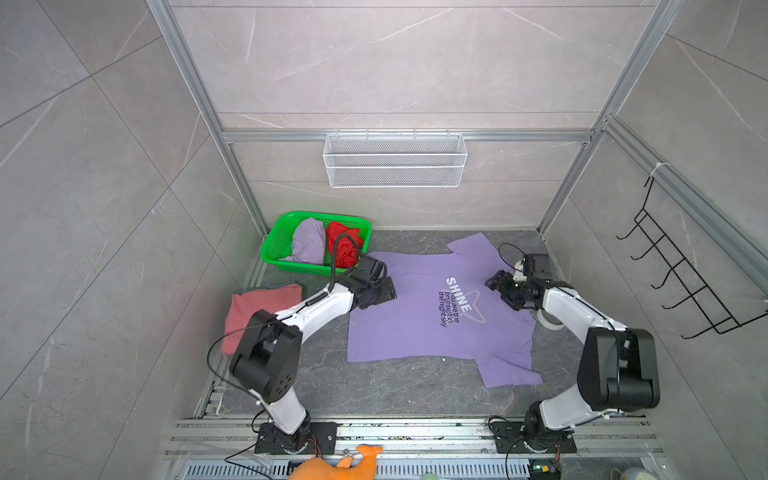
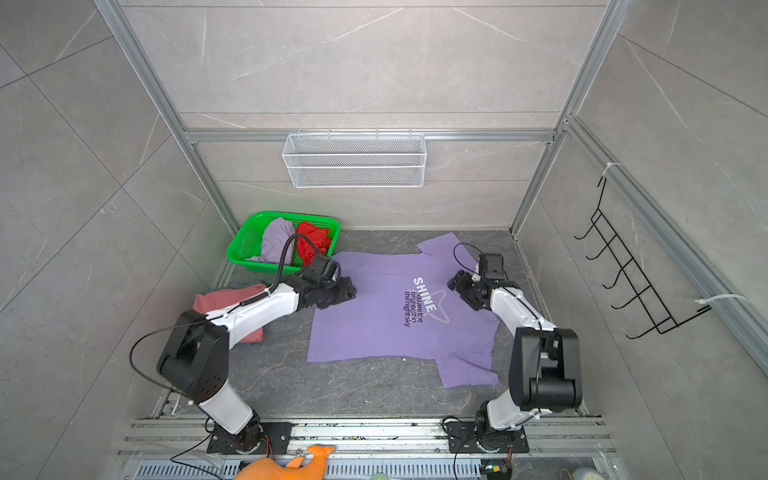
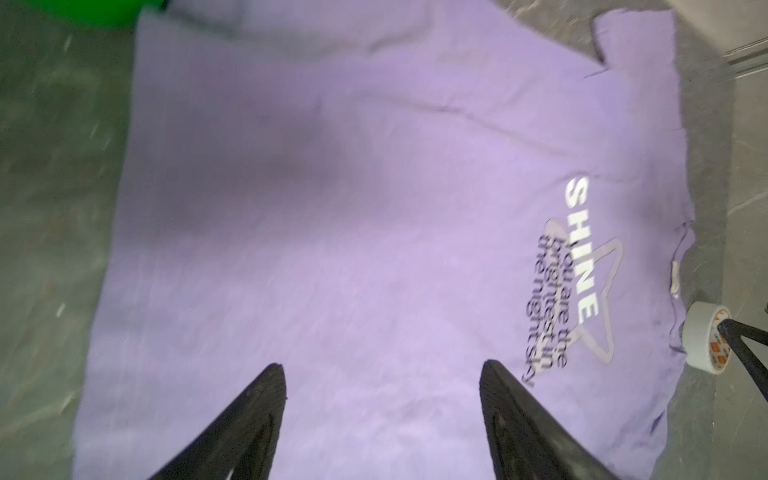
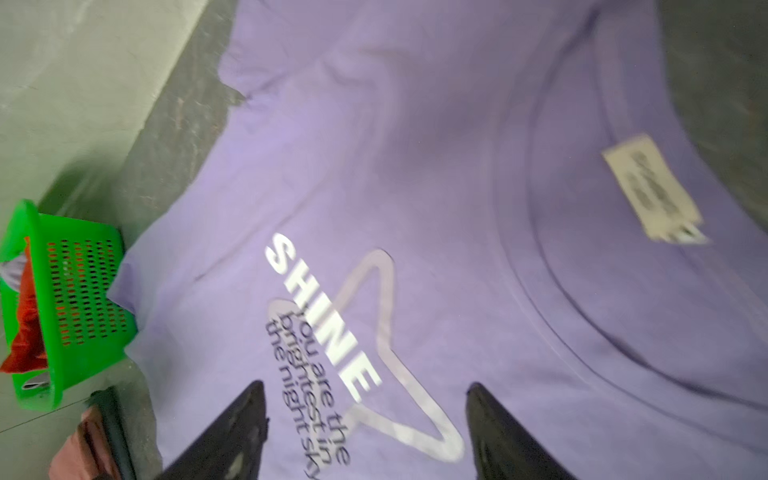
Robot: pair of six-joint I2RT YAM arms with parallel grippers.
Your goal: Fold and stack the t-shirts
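I will next move my left gripper to the hem corner (image 1: 372,254) beside the green basket and close it there on the spread lavender t-shirt.
A lavender t-shirt (image 1: 415,328) (image 2: 374,332) with a white "SHINE" star print lies spread flat, print up, in both top views. My left gripper (image 1: 386,291) (image 3: 382,365) hovers open over its hem side, with only bare cloth (image 3: 332,208) between the fingers. My right gripper (image 1: 496,286) (image 4: 365,384) is open above the print, near the collar and its neck label (image 4: 652,191). A folded dusty-pink t-shirt (image 1: 257,303) lies at the left, partly under my left arm. A crumpled lavender t-shirt (image 1: 309,241) and a red one (image 1: 343,245) sit in the green basket (image 1: 276,245).
A roll of white tape (image 1: 548,322) (image 3: 702,340) lies beside the collar under my right arm. A white wire basket (image 1: 395,160) hangs on the back wall. A black hook rack (image 1: 681,282) hangs on the right wall. An orange plush toy (image 1: 340,463) lies by the front rail.
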